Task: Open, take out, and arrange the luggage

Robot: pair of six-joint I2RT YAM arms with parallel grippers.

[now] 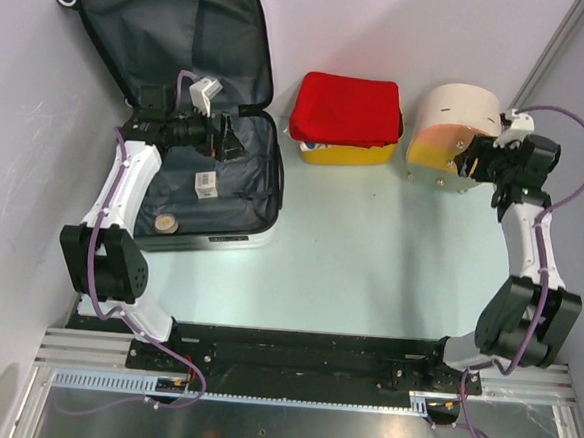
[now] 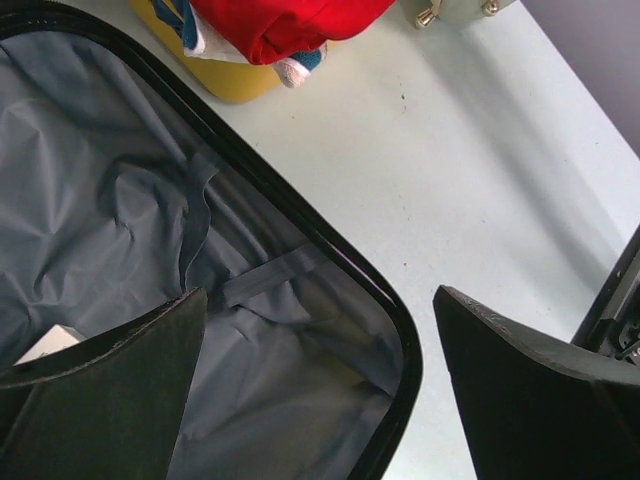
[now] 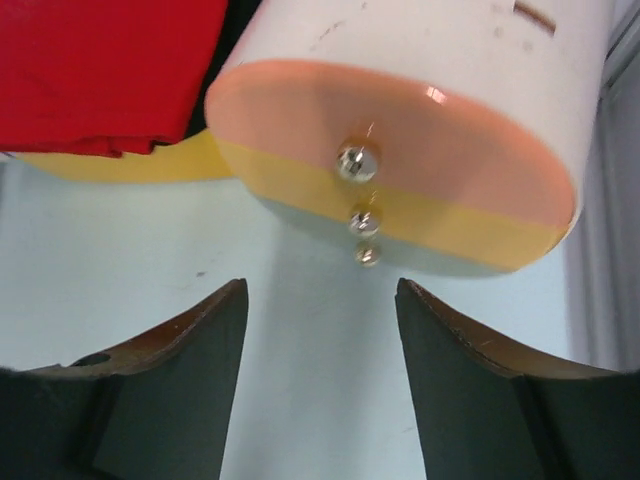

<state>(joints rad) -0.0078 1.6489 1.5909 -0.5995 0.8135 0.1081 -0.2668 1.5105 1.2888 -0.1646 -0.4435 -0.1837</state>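
Note:
The robot's left gripper should close on the sides of the small white box (image 1: 206,184) (image 2: 52,342) lying on the dark grey lining of the luggage.
The luggage (image 1: 245,198) lies open at the table's far left, its lid (image 1: 176,20) propped up against the wall and its dark grey lining showing. My left gripper (image 1: 228,134) hovers open and empty over the lower half, near its right rim. In the left wrist view its fingers straddle the black rim (image 2: 385,300) above the lining (image 2: 100,200). A small white box (image 1: 206,185) and a round brownish item (image 1: 166,223) lie inside. My right gripper (image 1: 467,156) is open and empty, far from the luggage.
A yellow basket (image 1: 349,155) with a red cloth (image 1: 345,107) on top stands right of the luggage. A round cream-and-orange drawer box (image 1: 458,115) stands at the far right. My right gripper (image 3: 320,283) faces the box's metal knobs (image 3: 357,160) from close by.

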